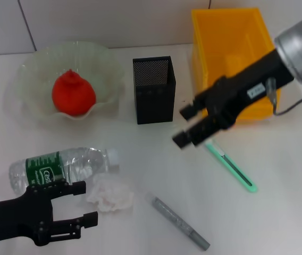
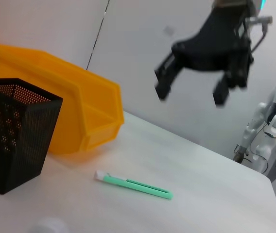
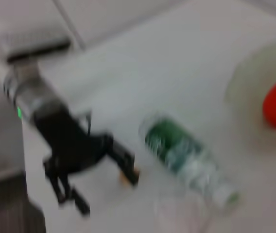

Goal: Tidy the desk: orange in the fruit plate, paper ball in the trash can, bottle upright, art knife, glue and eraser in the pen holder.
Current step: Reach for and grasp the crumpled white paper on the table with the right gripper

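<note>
My right gripper will move next to the middle of the paper ball [image 1: 111, 193] [image 3: 182, 213] beside the lying bottle and close there.
The orange [image 1: 74, 94] lies in the pale-green fruit plate [image 1: 34, 69]. The bottle [image 1: 60, 167] lies on its side at the front left, with the paper ball [image 1: 111, 194] just beside it. My left gripper [image 1: 87, 203] is open at the front left, its fingers just in front of the bottle and next to the paper ball. My right gripper [image 1: 183, 126] is open and empty in the air between the black pen holder [image 1: 153, 90] and the yellow trash can [image 1: 233, 53]. The green art knife [image 1: 231, 164] lies below it. The grey glue stick [image 1: 180, 223] lies near the front. The eraser is hidden in the head view.
The left wrist view shows the pen holder [image 2: 11, 131], the trash can [image 2: 79, 107], the art knife [image 2: 133, 184] and my right gripper [image 2: 191, 92] above the table. The right wrist view shows my left gripper [image 3: 106, 191], the bottle [image 3: 186, 160] and a small tan spot [image 3: 127, 176] by one finger.
</note>
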You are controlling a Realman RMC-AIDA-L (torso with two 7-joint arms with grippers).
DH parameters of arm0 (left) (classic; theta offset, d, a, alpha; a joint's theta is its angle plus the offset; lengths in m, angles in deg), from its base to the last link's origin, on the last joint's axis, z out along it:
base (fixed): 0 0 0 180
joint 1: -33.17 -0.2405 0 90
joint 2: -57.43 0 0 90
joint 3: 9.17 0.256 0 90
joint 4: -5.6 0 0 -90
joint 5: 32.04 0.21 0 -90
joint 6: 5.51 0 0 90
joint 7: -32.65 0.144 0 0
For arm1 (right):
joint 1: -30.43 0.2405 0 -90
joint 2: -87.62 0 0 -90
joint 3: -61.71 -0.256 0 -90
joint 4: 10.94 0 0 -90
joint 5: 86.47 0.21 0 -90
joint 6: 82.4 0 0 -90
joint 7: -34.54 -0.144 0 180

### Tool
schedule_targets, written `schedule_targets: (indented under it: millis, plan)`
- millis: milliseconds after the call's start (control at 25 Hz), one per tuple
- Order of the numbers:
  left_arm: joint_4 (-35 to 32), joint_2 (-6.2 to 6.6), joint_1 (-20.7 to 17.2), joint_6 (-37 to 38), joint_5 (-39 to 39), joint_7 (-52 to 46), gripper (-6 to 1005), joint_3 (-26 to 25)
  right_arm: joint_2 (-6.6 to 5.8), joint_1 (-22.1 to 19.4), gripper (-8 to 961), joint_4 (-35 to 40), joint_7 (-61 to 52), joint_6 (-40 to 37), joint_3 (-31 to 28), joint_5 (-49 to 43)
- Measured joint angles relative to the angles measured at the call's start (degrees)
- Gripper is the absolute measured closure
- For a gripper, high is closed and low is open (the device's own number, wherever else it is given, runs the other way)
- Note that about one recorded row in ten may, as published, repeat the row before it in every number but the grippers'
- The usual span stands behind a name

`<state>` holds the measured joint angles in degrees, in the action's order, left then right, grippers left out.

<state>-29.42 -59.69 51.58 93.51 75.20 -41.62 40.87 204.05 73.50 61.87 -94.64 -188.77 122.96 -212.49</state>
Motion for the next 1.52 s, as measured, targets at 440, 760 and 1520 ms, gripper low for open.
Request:
schedule_targets:
  millis: [440, 760, 1520]
  plan:
    - [0.0, 0.18, -0.4, -0.3, 0.0, 0.0, 188, -0.3, 3.02, 2.9, 164, -3.1, -5.5, 8.6, 13.8, -6.3]
    - [-0.1, 0.4, -0.7, -0.7, 0.0, 0.0, 188, -0.4, 3.06, 4.0, 163, -7.6, -11.0, 14.0, 19.6, -3.1]
    - [-0.4, 0.61, -0.9, -3.2, 0.8, 0.0, 188, -0.4, 3.24, 6.0, 164, -15.3, -13.0, 28.4, 32.5, 2.3]
